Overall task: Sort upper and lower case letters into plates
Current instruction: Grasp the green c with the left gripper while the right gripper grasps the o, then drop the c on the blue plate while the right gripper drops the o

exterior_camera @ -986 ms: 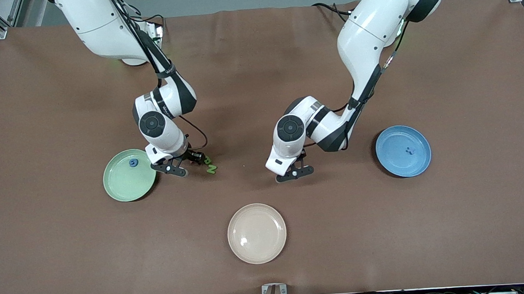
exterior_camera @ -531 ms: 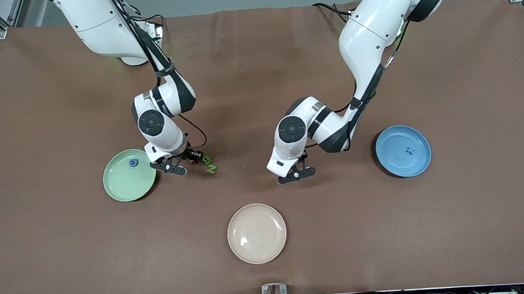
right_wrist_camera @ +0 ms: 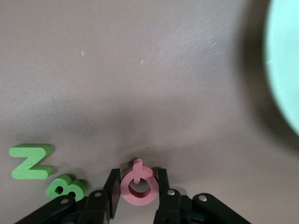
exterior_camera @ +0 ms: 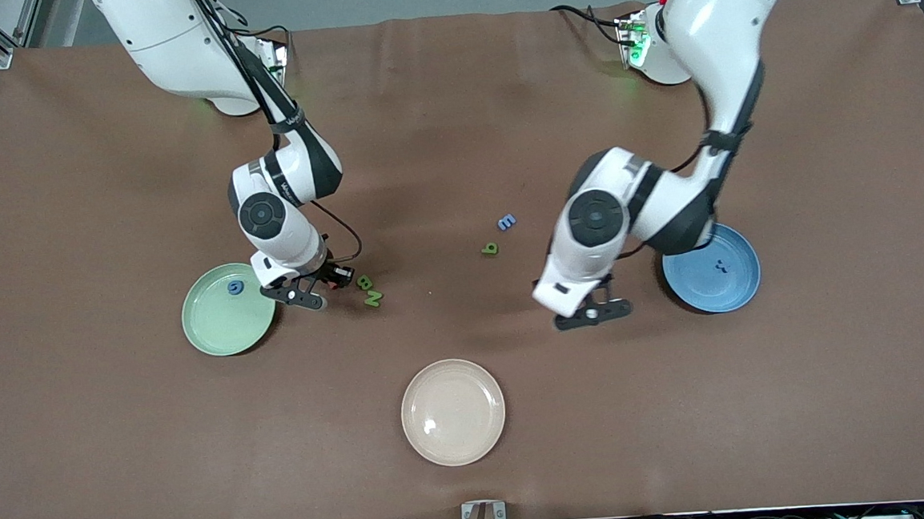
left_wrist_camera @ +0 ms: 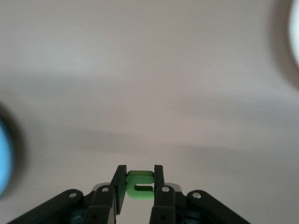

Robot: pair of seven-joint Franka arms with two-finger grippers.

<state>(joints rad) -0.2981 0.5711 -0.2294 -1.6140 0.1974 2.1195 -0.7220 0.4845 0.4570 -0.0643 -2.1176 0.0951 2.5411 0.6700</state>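
Observation:
I need to release the green letter from my left gripper in the blue plate [exterior_camera: 708,255], next to the small blue letter.
My right gripper [right_wrist_camera: 138,173] is shut on a pink ring-shaped letter [right_wrist_camera: 139,187], low over the table beside the mint green plate [exterior_camera: 221,322], which holds one blue letter [exterior_camera: 235,287]. A green B [exterior_camera: 365,282] and a green N [exterior_camera: 373,298] lie just next to my right gripper [exterior_camera: 308,293]. My left gripper [left_wrist_camera: 140,170] is shut on a green letter [left_wrist_camera: 139,184]. In the front view my left gripper [exterior_camera: 594,313] hangs over bare table close to the blue plate [exterior_camera: 720,288], which holds a small blue letter [exterior_camera: 721,266].
A blue E [exterior_camera: 506,222] and a small green letter [exterior_camera: 490,249] lie mid-table between the arms. A cream-beige plate [exterior_camera: 453,412] sits nearer the front camera, in the middle. The left arm's wrist partly covers the blue plate's rim.
The right gripper's fingers closed on the pink letter. The left arm swung toward the blue plate with its green letter, uncovering the blue E and the small green letter.

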